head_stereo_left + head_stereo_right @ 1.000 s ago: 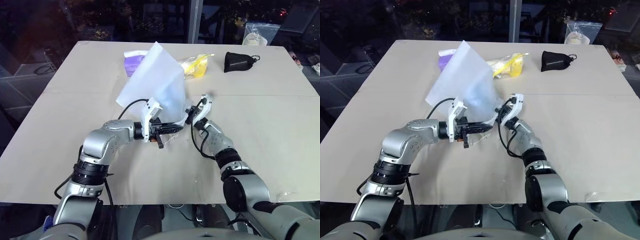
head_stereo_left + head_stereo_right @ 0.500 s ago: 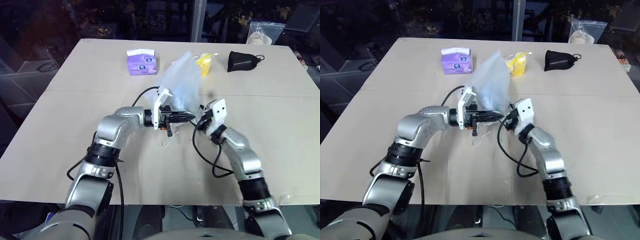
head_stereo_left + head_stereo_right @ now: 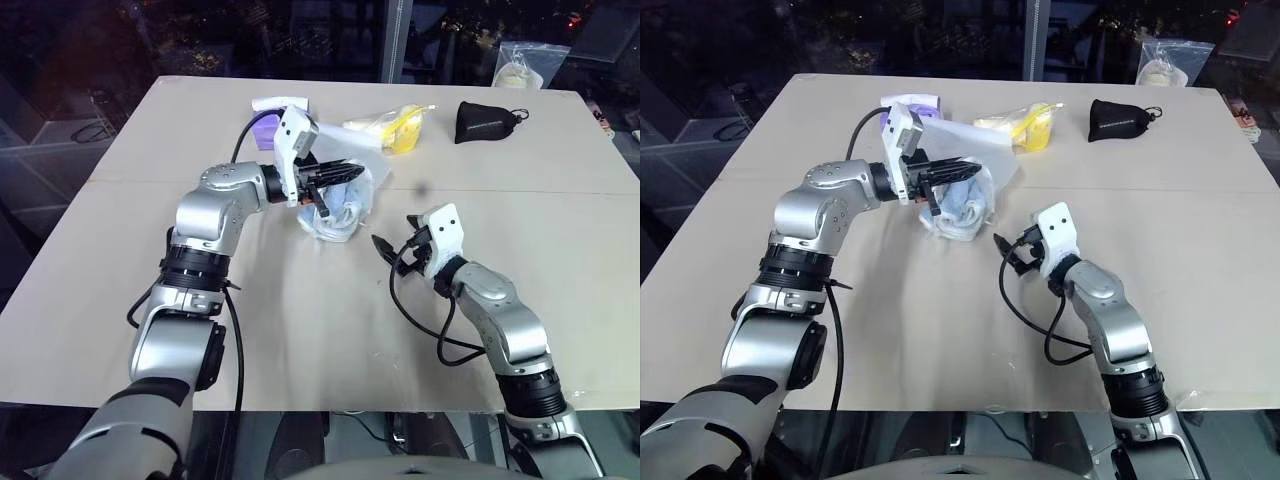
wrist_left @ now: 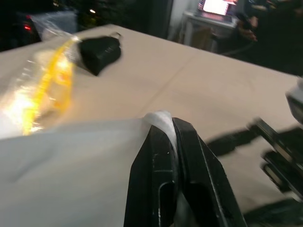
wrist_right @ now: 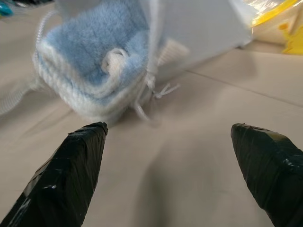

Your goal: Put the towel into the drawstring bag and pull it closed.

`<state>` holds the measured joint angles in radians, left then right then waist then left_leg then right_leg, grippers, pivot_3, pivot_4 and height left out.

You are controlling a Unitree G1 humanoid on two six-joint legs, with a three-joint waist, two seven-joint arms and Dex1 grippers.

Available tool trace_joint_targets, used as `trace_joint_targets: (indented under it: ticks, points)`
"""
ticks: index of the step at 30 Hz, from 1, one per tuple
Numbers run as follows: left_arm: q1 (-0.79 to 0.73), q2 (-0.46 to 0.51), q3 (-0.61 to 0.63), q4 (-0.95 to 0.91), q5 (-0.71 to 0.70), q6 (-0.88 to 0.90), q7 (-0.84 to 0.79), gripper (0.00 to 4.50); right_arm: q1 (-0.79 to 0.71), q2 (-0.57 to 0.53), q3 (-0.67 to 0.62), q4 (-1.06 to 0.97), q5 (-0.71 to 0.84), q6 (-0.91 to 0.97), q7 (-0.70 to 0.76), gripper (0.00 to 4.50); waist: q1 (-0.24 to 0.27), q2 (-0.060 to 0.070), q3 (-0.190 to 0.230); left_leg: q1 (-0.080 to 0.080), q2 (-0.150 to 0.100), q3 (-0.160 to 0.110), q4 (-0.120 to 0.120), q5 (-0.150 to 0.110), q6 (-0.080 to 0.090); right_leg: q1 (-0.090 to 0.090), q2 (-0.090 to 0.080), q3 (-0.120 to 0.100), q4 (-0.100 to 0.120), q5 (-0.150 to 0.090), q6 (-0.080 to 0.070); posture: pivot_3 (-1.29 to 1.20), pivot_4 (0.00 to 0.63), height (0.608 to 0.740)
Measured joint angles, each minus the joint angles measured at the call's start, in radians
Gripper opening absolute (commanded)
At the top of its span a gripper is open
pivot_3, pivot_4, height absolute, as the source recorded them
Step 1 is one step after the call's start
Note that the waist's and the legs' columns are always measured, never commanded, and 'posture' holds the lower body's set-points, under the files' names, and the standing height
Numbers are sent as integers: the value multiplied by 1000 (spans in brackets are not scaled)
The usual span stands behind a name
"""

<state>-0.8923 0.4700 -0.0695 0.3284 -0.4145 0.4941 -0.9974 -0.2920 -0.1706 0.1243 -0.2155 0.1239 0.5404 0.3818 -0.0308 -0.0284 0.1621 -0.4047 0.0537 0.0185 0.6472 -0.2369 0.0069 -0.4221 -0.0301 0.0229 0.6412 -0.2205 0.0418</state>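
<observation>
My left gripper is holding only a fold of the bag, so its cord stays slack, and my right gripper will grab the cord's knotted end [image 5: 163, 91] beside the towel.
The drawstring bag [image 3: 345, 195], translucent white, hangs bunched from my left gripper [image 3: 340, 172], which is shut on a fold of its fabric [image 4: 161, 120] above the table. The light-blue towel [image 5: 90, 61] sits in the bag's lower part, which rests on the table, and shows through it as a bluish lump [image 3: 958, 205]. Thin white cords [image 5: 151, 90] trail beside the towel. My right gripper [image 3: 393, 246] stands open a short way to the right of the bag, apart from it, with nothing between its fingers [image 5: 71, 175].
A purple tissue pack [image 3: 265, 108] lies behind my left gripper. A clear bag with yellow contents [image 3: 395, 125] and a black pouch [image 3: 483, 122] lie at the table's far side. Another clear bag [image 3: 520, 68] sits beyond the far right edge.
My left gripper has lifted the bag up and toward the far side, and the tall bag has collapsed into a bunch. My right gripper has opened, let go and drawn back to the right.
</observation>
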Motion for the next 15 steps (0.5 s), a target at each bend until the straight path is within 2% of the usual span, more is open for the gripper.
trace_joint_targets:
  ticks: [8, 15]
  points:
    - [20, 25, 47, -4, -5, 28, -3, 0, 17, -14, 16, -10, 18, 34, 15, 4482, -5, 0, 0, 0, 0, -1, 0, 0, 0, -1, 1, -1, 2, 0, 0, 0, 150, 740]
    - [24, 46, 163, -3, -93, 138, 14, 0, 15, 21, 21, -95, 152, 93, 83, 4482, -5, 0, 0, -1, 1, -2, 1, 0, 0, -1, 0, -2, 1, 0, 0, 0, 150, 740]
